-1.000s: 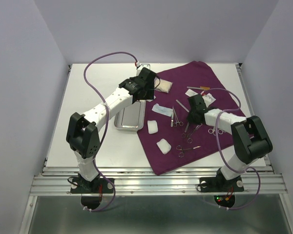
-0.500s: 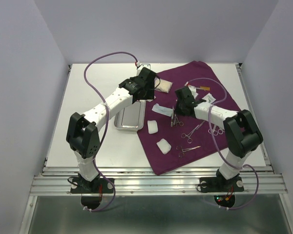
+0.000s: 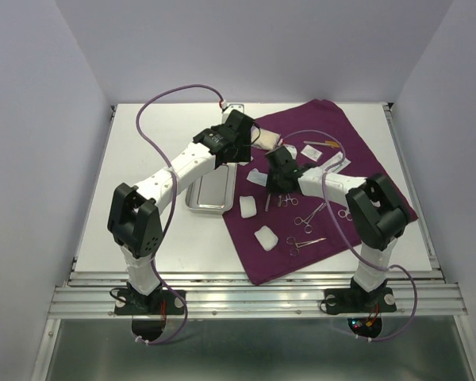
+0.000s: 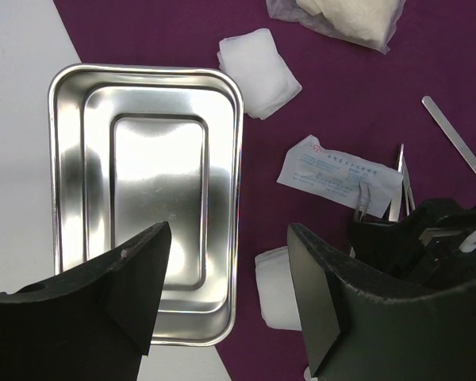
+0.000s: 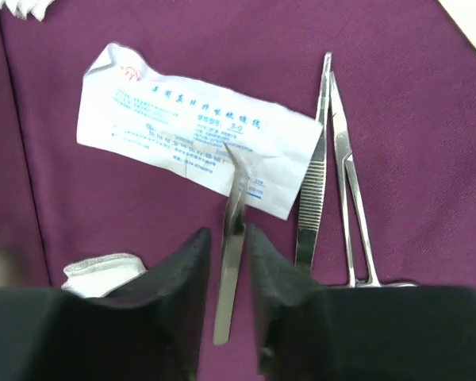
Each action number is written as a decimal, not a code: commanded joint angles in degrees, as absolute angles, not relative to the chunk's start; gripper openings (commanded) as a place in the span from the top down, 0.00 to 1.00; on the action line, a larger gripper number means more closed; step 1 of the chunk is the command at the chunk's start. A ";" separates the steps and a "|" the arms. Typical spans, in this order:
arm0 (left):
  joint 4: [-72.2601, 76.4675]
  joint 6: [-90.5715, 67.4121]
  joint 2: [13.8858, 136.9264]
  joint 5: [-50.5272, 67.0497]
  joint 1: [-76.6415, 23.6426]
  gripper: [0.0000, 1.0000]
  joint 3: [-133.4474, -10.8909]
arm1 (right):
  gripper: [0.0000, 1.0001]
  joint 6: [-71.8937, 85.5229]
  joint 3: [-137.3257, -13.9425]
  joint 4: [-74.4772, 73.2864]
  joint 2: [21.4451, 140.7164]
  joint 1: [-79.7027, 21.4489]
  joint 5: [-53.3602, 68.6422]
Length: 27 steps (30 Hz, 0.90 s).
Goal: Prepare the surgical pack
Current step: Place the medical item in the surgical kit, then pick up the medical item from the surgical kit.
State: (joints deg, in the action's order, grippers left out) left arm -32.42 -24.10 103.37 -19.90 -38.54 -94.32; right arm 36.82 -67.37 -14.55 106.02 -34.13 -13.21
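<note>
I should next close my left gripper on the back half [image 3: 268, 200] [image 4: 351, 252] of the thin silver tweezers, toward their joined end, away from the white packet.
The dark-purple cloth [image 3: 357, 151] covers the right half of the table. The shiny steel tray [image 3: 209, 193] sits at its left edge and has nothing in it [image 4: 159, 198]. My left gripper [image 4: 228, 238] hangs wide open above the tray's right rim. My right gripper [image 5: 228, 238] hovers low over the cloth, its jaws slightly parted around thin silver tweezers [image 5: 232, 262]. A gap shows on the left side, and the tweezers' tip lies over a white packet [image 5: 190, 127]. Forceps [image 5: 313, 182] and scissors [image 5: 351, 198] lie just to the right.
Gauze squares [image 3: 247, 207] [image 3: 265, 237] lie on the cloth near the tray. More ringed instruments [image 3: 305, 218] [image 3: 301, 243] lie in front of the right gripper. A clear bag of gauze [image 3: 266, 140] and small packets [image 3: 311, 149] sit at the back.
My right arm has swung left across the cloth, from the ringed instruments to the white packet. Its jaws have parted a little around the tweezers. The left arm has not moved.
</note>
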 commanded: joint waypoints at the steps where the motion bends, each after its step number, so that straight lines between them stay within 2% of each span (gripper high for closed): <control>1: -32.25 -25.22 102.31 -20.13 -38.85 0.29 -93.69 | 0.61 35.96 -70.22 -13.97 105.21 -34.28 -15.72; 2: -32.26 -25.49 102.30 -19.78 -39.02 0.29 -93.43 | 0.55 35.60 -70.57 -14.58 104.68 -34.28 -17.91; 10: -31.90 -28.65 103.53 -19.42 -42.00 0.32 -90.44 | 0.39 33.31 -65.93 -15.64 96.34 -26.82 -20.48; 13: -32.61 -30.41 106.52 -19.25 -44.02 0.34 -90.97 | 0.27 32.26 -62.67 -15.91 92.83 -21.63 -20.04; 15: -32.08 -31.37 108.54 -19.07 -45.70 0.35 -91.23 | 0.16 31.56 -61.27 -16.26 91.24 -17.85 -19.43; 17: -31.56 -32.07 109.77 -17.42 -47.71 0.35 -91.76 | 0.10 30.77 -59.86 -17.04 89.40 -15.74 -19.68; 20: -31.03 -32.87 113.63 -14.86 -49.39 0.36 -93.86 | 0.09 30.50 -58.80 -18.10 87.29 -11.09 -19.16; 27: -32.78 -32.34 121.02 -14.59 -50.62 0.44 -100.80 | 0.09 30.06 -57.22 -18.02 84.38 -9.32 -16.88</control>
